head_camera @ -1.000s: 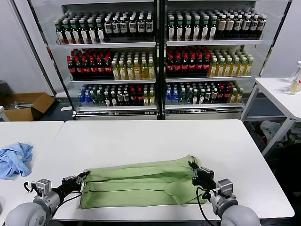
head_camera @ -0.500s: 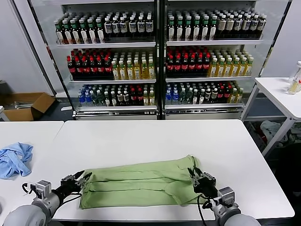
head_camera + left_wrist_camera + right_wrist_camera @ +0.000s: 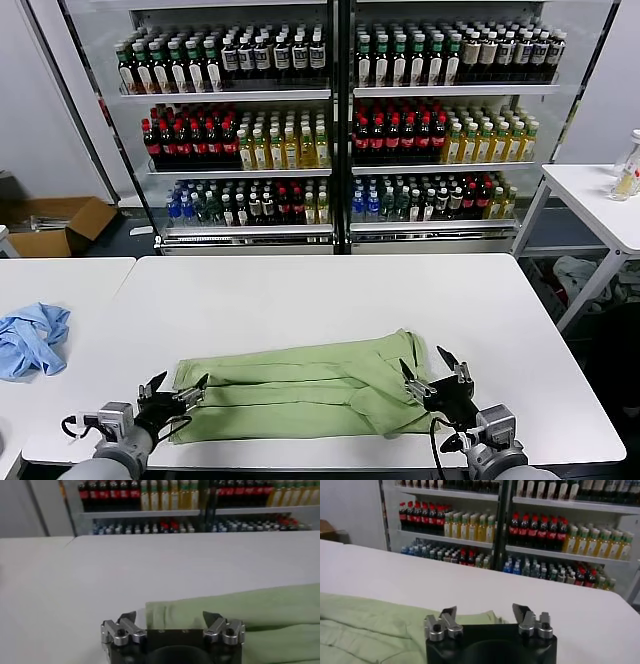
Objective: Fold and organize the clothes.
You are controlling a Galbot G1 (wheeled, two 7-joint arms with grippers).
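My left gripper will pull the polo shirt clear by its opposite end (image 3: 187, 370) before folding it over, because one end of the polo shirt lies beside my right gripper.
The light green polo shirt (image 3: 300, 395) lies folded into a long strip near the front edge of the white table (image 3: 320, 300); its print and buttons are hidden. My left gripper (image 3: 178, 388) is open at the strip's left end, and the cloth edge (image 3: 210, 612) lies just beyond its fingers. My right gripper (image 3: 432, 372) is open at the strip's right end, with the cloth's corner (image 3: 395, 630) beside and beyond it. Neither gripper holds the shirt.
A crumpled light blue cloth (image 3: 32, 338) lies on the neighbouring table to the left. Shelves of bottles (image 3: 330, 120) stand behind the table. A second white table (image 3: 600, 200) stands at the far right. A cardboard box (image 3: 55, 222) sits on the floor at left.
Both grippers have let go of the shirt ends, opened and drawn back toward me. The shirt strip has settled flat on the table.
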